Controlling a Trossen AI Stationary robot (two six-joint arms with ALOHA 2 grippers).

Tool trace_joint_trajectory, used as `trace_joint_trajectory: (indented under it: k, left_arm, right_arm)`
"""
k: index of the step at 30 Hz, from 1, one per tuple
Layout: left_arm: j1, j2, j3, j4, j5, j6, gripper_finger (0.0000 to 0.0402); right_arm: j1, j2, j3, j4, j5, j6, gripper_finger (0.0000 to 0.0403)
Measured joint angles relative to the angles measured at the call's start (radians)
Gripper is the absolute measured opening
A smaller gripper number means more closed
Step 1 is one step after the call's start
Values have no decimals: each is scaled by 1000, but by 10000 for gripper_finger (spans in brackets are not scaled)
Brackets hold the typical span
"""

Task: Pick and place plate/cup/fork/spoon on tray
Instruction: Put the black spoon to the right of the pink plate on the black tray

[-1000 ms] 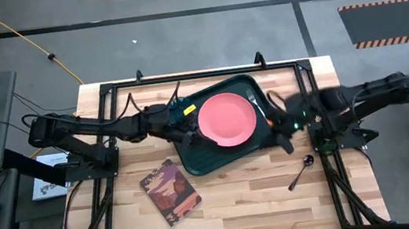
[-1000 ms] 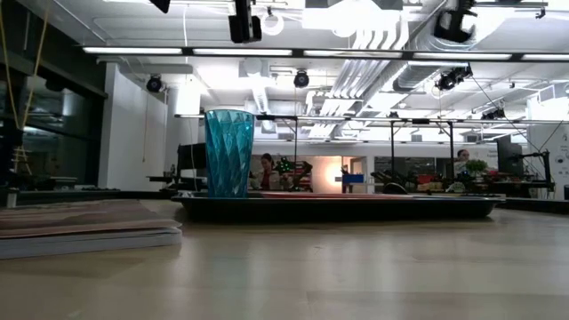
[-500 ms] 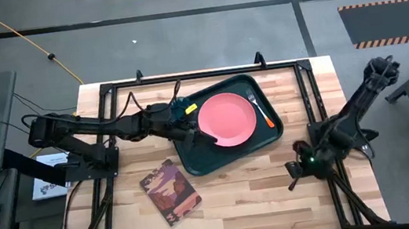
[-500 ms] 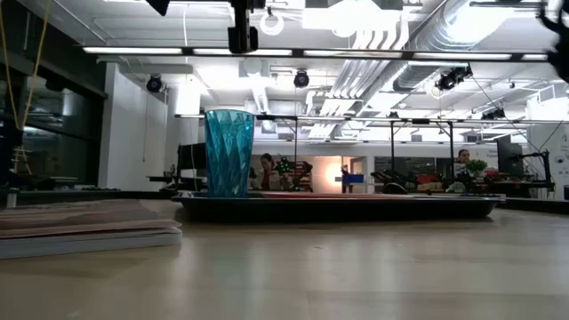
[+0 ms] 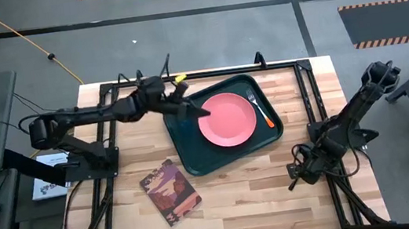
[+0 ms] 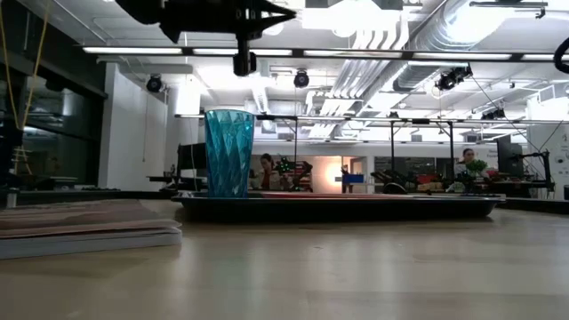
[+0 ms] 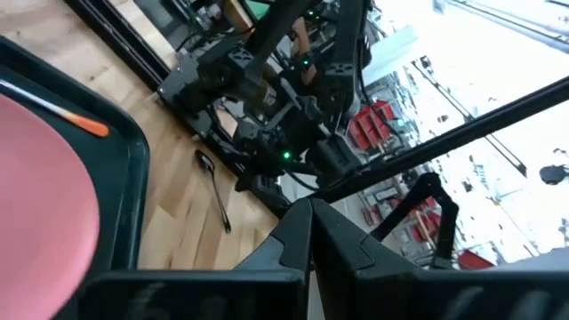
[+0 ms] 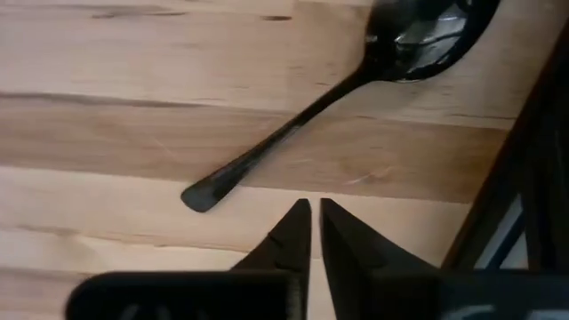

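My right gripper is shut past the spoon's slanting handle end; next I open it and grip the spoon's neck (image 8: pixel 363 76) beside its bowl.
The dark green tray (image 5: pixel 193 151) lies mid-table with the pink plate (image 5: pixel 226 119) flat on it. The fork (image 5: pixel 261 108) lies on the tray, right of the plate. The teal cup (image 6: pixel 228 153) stands upright at the tray's left end; my left arm hides it from above. My left gripper (image 5: pixel 202 111) hovers shut above the tray's left part. The dark spoon (image 8: pixel 293 124) lies flat on the wood near the table's right edge. My right gripper (image 8: pixel 316 213) points down just off the handle's free end (image 8: pixel 200 196), with only a sliver between its tips.
A book with a maroon patterned cover (image 5: pixel 171 190) lies near the front left of the tray. Black arm-mount frames run along both sides of the table (image 5: pixel 321 127). Bare wood spreads along the near edge (image 5: pixel 249 211).
My right gripper has swung from above the tray's right end toward the table's near right, dropped low and tipped to point down by the spoon. My left gripper has swung toward the far edge, staying above the tray. Plate, fork, cup and spoon have kept still.
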Motion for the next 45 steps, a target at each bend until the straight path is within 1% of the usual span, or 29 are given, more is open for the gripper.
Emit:
trace_joint_trajectory:
  k: [3,6,10,13,16,18,23,25,27,30,33,39,40,42,45]
  left_arm:
    - [61,0,0,5,68,21,0]
    - [114,0,0,7,119,39,0]
    - [162,0,0,9,141,52,0]
    - [184,0,0,14,146,52,0]
    - [194,0,0,14,146,53,0]
    - [196,0,0,14,146,53,0]
    - [196,0,0,13,124,61,0]
    - [196,0,0,14,116,61,0]
    - [196,0,0,14,114,65,0]
    - [196,0,0,14,113,70,0]
    - [196,0,0,14,113,71,0]
    - [196,0,0,14,113,71,0]
    - [196,0,0,14,114,72,0]
    - [198,0,0,14,123,73,0]
    - [207,0,0,14,177,71,0]
  right_arm:
    - [-36,0,0,2,-2,2,49]
    - [-78,-1,0,1,8,-8,101]
    - [-114,-1,0,-49,8,-1,180]
    - [-133,-1,-20,-49,-12,7,224]
    - [-143,-1,-57,3,-23,14,244]
    - [-146,-1,-74,39,-24,13,246]
    - [-161,0,-111,34,-18,12,247]
    - [-168,0,-131,60,-21,13,244]
    - [-177,0,-143,86,-22,17,232]
    - [-192,0,-152,91,-24,22,197]
    - [-203,0,-154,86,-25,25,144]
    - [-215,0,-154,81,-11,17,19]
    - [-215,-1,-152,79,-4,12,11]
    - [-214,-1,-146,74,10,7,13]
    - [-210,-14,-120,62,37,-35,7]
